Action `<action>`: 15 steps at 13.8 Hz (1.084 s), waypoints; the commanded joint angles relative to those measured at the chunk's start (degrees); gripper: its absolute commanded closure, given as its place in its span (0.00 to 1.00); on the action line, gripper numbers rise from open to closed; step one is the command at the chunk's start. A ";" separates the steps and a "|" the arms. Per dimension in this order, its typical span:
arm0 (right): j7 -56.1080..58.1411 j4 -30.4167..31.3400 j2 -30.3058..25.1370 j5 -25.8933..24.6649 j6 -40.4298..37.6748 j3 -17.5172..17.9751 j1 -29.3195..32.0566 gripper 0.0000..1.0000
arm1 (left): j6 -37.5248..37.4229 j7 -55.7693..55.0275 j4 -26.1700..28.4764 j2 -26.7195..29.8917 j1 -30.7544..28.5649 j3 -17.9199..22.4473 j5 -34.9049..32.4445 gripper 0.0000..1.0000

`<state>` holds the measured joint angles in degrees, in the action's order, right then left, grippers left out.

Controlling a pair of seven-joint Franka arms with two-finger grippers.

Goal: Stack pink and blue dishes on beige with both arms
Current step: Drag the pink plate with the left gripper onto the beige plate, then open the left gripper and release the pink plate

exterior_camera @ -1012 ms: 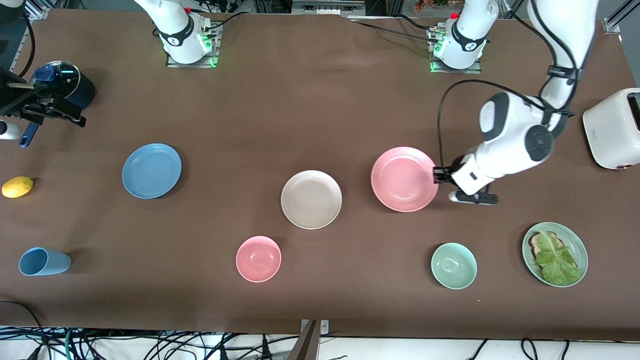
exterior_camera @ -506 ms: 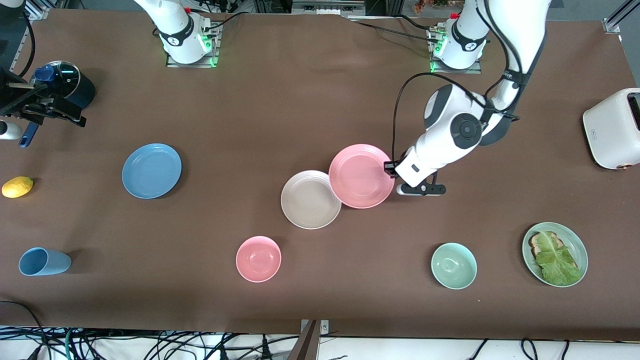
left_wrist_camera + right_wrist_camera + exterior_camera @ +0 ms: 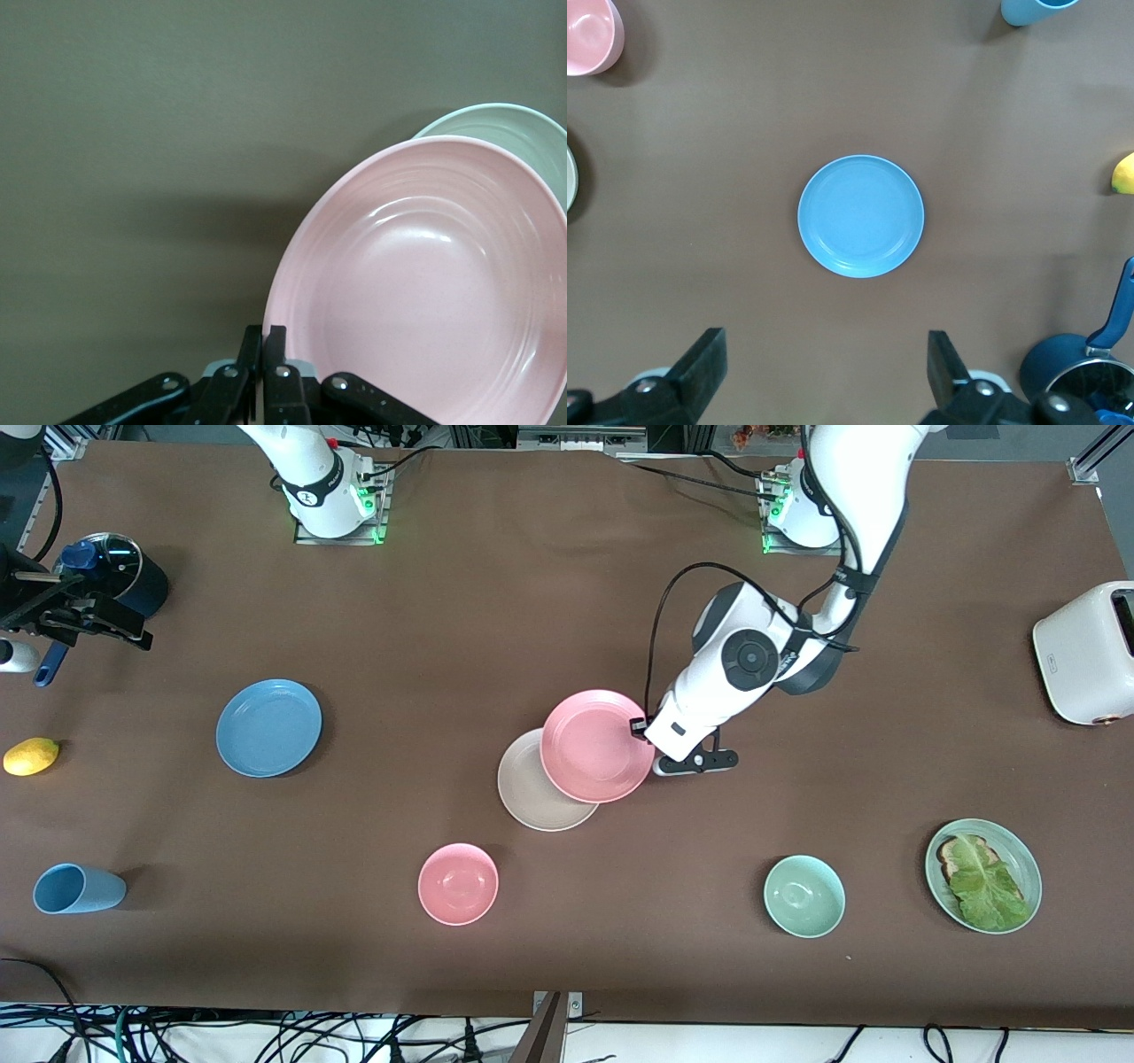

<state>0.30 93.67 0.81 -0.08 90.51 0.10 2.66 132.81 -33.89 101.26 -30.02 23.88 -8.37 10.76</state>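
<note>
Next, I let go of the pink plate with my left gripper squarely on the middle of the beige plate (image 3: 553, 778) (image 3: 496, 244).
The pink plate (image 3: 595, 746) hangs tilted in the air, overlapping the beige plate (image 3: 527, 790) on the side toward the left arm's end. My left gripper (image 3: 638, 726) is shut on the pink plate's rim; in the left wrist view its fingers (image 3: 264, 341) pinch the edge of the pink plate (image 3: 425, 292), and the beige plate (image 3: 523, 119) peeks out past it. The blue plate (image 3: 268, 727) lies flat toward the right arm's end. High over the blue plate (image 3: 860, 216) my right gripper (image 3: 828, 341) stands open and empty; it is at the left edge of the front view.
A pink bowl (image 3: 457, 883) and a green bowl (image 3: 803, 895) sit nearer the front camera. A green plate (image 3: 1029, 861) with toast, a white toaster (image 3: 1085, 653), a blue cup (image 3: 75, 888), a lemon (image 3: 31, 755) and a dark pot (image 3: 115, 571) line the table's ends.
The left arm has carried the pink plate toward the beige plate, from clear of it to overlapping it. Nothing else on the table has moved.
</note>
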 commanded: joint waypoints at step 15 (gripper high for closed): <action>0.75 0.81 -1.25 0.87 -0.42 -0.01 0.33 0.00 | 0.00 -12.60 -13.19 -11.02 10.75 6.52 -1.53 1.00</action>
<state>0.31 93.69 0.81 -0.08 90.50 0.10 2.66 133.12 -44.83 90.25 -39.93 33.77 -2.87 10.76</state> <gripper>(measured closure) 0.000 0.956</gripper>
